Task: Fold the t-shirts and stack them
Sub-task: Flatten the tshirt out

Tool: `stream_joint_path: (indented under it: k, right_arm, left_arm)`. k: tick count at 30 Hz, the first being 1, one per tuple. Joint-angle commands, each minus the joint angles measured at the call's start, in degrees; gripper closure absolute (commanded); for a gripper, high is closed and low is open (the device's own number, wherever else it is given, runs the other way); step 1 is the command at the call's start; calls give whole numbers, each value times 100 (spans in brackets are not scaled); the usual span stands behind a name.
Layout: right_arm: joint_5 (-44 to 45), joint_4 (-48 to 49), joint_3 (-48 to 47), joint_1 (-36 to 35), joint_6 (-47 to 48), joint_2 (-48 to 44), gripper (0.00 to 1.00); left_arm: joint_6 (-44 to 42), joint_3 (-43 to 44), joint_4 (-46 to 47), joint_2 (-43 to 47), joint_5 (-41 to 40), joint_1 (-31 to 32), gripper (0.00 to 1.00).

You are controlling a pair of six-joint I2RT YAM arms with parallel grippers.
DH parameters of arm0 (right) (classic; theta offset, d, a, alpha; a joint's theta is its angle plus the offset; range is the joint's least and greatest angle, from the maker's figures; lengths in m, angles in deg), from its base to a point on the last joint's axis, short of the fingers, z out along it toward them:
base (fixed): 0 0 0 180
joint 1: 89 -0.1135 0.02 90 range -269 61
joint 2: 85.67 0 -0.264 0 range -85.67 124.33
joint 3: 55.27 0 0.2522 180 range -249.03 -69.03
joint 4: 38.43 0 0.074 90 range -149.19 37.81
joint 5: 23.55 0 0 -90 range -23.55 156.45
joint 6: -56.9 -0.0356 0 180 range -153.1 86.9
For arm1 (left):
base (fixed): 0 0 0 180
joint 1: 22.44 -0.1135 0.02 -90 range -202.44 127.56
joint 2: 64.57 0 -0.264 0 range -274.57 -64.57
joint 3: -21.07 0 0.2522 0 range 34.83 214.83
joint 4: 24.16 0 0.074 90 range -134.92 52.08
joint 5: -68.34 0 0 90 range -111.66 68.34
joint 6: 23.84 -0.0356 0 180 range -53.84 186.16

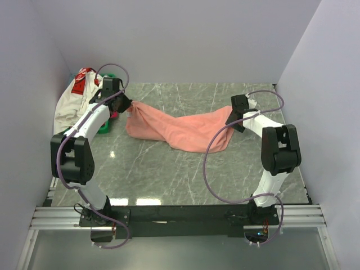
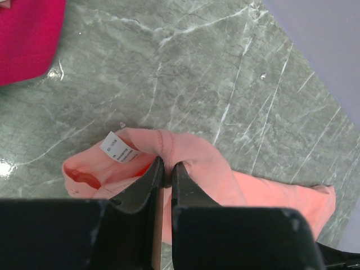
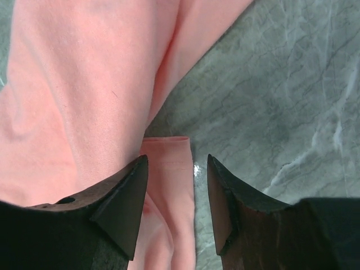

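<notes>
Next, my left gripper lets go of the salmon-pink t-shirt's collar end on the marble table (image 1: 141,106) near the magenta t-shirt. The collar end is now lifted and bunched.
The salmon-pink t-shirt (image 1: 180,130) lies stretched in a band across the table between the two arms. My left gripper (image 1: 125,105) is shut on its collar end, which is lifted and bunched. In the left wrist view the jaws (image 2: 167,166) pinch a fold beside the white neck label (image 2: 120,148). My right gripper (image 1: 232,125) is open at the shirt's right end. Its fingertips (image 3: 177,163) straddle a sleeve hem (image 3: 169,169) with a gap on the right side. A white t-shirt (image 1: 70,104) with a red patch (image 1: 83,79) lies heaped at the far left. A magenta t-shirt (image 2: 25,39) shows beside it.
A green tray (image 1: 106,128) sits under the left arm, mostly hidden by it and the heaped shirts. Grey walls close in the marble table (image 1: 169,180) on the left, back and right. A black rail runs along the near edge.
</notes>
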Motion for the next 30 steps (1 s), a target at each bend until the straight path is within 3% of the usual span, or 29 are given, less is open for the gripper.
stream_joint_path:
  k: [1,16,18,19,20,22,25,30]
  right_arm:
    - [-32,-112,-114,28,-32,37,47]
    - [11,-630,-650,19,-129,617,52]
    - [3,-657,-711,28,-102,661,58]
    - [11,-657,-712,19,-93,661,79]
    - [20,-648,-694,19,-102,626,90]
    - [38,-683,-685,45,-85,556,100]
    - [125,-701,-423,106,-85,-40,100]
    - [-136,-850,166,493,3,-1999,100]
  left_arm:
    - [51,43,224,96,111,-28,99]
    - [95,-1,260,105,190,-55,99]
    - [86,-27,251,140,181,-63,99]
    - [86,-36,259,149,172,-63,99]
    - [78,-53,260,167,181,-55,99]
    - [86,-80,260,211,216,-63,99]
    - [43,-141,216,316,225,-63,99]
    - [-28,-273,136,658,234,-63,99]
